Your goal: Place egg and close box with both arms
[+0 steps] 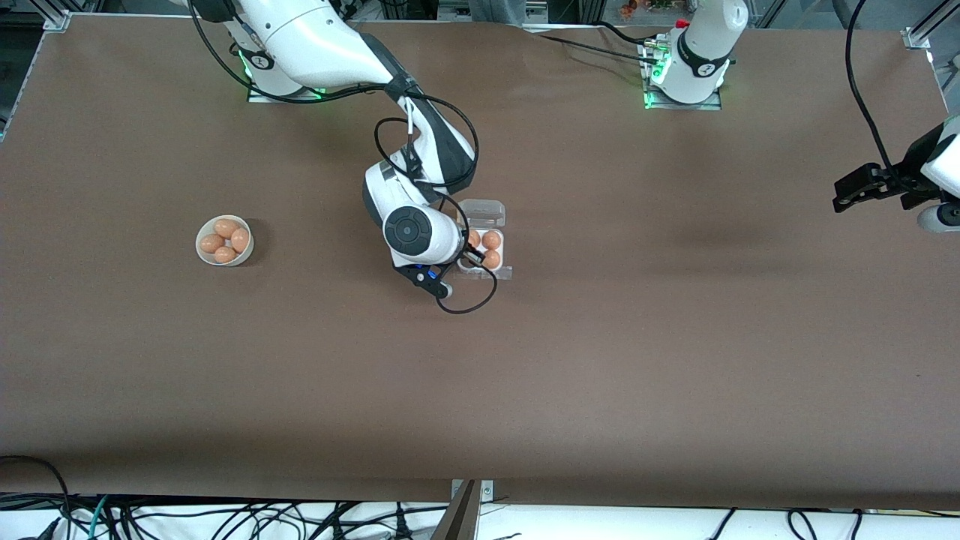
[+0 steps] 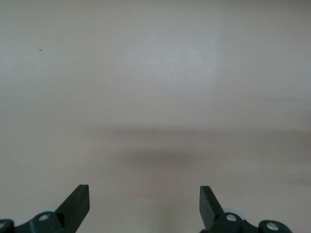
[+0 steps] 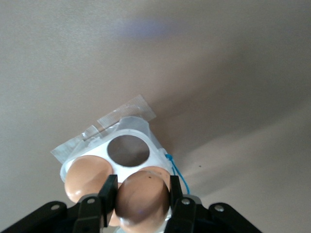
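Next, my right gripper releases the brown egg, now held low over the tray, in the egg tray's empty cell [image 1: 470, 258] [image 3: 128, 151], in the row away from the lid.
The box [image 1: 498, 271] is a small white egg tray with its clear lid [image 1: 484, 212] folded open, near the table's middle. Brown eggs [image 1: 492, 240] lie in it. My right gripper [image 1: 470, 259] is over the tray, shut on a brown egg [image 3: 142, 199]. In the right wrist view the gripper [image 3: 142, 194] holds that egg low over the tray [image 3: 146, 133], beside one empty cell [image 3: 128, 149] and another egg [image 3: 87, 177]. My left gripper [image 1: 841, 193] waits open and empty over bare table at the left arm's end; it also shows in the left wrist view [image 2: 144, 204].
A round white bowl [image 1: 201, 251] with several brown eggs stands toward the right arm's end of the table. Black cable loops [image 1: 472, 304] hang from the right wrist just nearer the front camera than the box. The brown table stretches wide around both.
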`<state>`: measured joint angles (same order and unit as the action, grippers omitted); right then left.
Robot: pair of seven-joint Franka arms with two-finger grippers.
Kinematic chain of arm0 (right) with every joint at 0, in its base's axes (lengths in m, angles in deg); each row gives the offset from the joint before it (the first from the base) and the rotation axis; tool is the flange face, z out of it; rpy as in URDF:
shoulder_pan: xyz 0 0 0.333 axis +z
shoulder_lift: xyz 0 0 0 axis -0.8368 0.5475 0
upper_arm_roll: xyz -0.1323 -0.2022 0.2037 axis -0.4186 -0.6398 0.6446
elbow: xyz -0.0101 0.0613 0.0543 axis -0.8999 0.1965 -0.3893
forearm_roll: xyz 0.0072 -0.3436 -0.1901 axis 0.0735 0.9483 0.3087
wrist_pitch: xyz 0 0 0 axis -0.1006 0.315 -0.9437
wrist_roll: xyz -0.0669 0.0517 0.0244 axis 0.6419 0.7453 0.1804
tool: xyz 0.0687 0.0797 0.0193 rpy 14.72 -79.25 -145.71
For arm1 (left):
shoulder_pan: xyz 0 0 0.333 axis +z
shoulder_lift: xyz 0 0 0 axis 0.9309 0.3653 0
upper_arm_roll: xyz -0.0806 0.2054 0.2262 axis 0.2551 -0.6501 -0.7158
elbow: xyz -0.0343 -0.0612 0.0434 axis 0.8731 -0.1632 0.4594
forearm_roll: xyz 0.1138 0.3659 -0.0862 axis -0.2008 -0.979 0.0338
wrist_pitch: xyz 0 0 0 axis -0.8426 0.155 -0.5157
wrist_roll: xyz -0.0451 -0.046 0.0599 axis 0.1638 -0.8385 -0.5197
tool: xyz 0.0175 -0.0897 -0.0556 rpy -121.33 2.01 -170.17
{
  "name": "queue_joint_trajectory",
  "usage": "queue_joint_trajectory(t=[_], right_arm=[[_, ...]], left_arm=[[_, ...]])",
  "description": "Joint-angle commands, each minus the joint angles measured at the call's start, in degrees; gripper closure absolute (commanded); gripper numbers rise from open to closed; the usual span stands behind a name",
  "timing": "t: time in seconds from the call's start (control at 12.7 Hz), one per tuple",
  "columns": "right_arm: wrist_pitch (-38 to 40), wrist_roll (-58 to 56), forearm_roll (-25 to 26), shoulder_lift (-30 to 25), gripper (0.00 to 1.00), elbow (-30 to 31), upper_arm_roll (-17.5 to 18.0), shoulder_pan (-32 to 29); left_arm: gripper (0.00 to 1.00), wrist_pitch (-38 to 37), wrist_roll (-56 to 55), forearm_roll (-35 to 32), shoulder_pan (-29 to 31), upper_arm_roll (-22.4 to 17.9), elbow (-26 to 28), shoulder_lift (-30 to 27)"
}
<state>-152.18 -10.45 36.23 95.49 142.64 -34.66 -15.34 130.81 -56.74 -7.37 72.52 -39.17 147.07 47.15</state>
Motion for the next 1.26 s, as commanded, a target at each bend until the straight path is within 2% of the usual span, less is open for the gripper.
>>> queue_joint_trajectory(t=[0.0,0.55,0.71,0.79,0.87,0.95,1.03,1.11,1.18], right_arm=[[-1.5,0.9,-1.0,1.9,0.81,-1.3,0.0,1.0],[-3.4,-0.1,-0.7,3.5,0.81,-2.4,-0.1,0.9],[-3.8,0.0,-0.5,3.8,0.80,-2.4,-0.1,0.9],[-3.8,0.0,-0.5,3.8,0.77,-2.4,-0.1,0.9],[-3.9,0.1,-0.5,3.7,0.53,-2.4,-0.2,0.8],[-4.0,0.7,-0.6,3.7,0.13,-2.4,-0.2,0.8],[-4.9,0.3,-0.6,3.4,0.00,-2.6,-0.3,0.5],[-5.0,0.1,-0.6,3.3,0.00,-3.1,-0.3,0.5],[-5.0,0.1,-0.5,3.2,0.00,-3.5,-0.4,0.5]], left_arm=[[0.00,-1.1,0.8,-0.3,0.2,0.3,-1.7,0.7],[0.00,-1.1,0.2,0.0,-0.8,0.6,-1.6,0.7],[0.00,-1.1,-0.8,5.0,-1.7,0.6,-1.6,2.0],[0.00,-1.1,-2.2,8.8,-1.9,0.6,-1.6,2.5],[0.00,-1.1,-3.3,13.1,-1.9,0.6,-1.5,3.3],[0.00,-1.6,-4.8,15.9,-2.3,0.7,-1.4,3.9],[0.02,-2.5,-6.6,16.5,-4.2,0.8,-1.5,4.5],[0.08,-2.5,-8.1,16.5,-5.9,0.9,-1.5,5.1],[0.19,-2.5,-9.6,16.5,-7.5,1.0,-1.5,5.6]])
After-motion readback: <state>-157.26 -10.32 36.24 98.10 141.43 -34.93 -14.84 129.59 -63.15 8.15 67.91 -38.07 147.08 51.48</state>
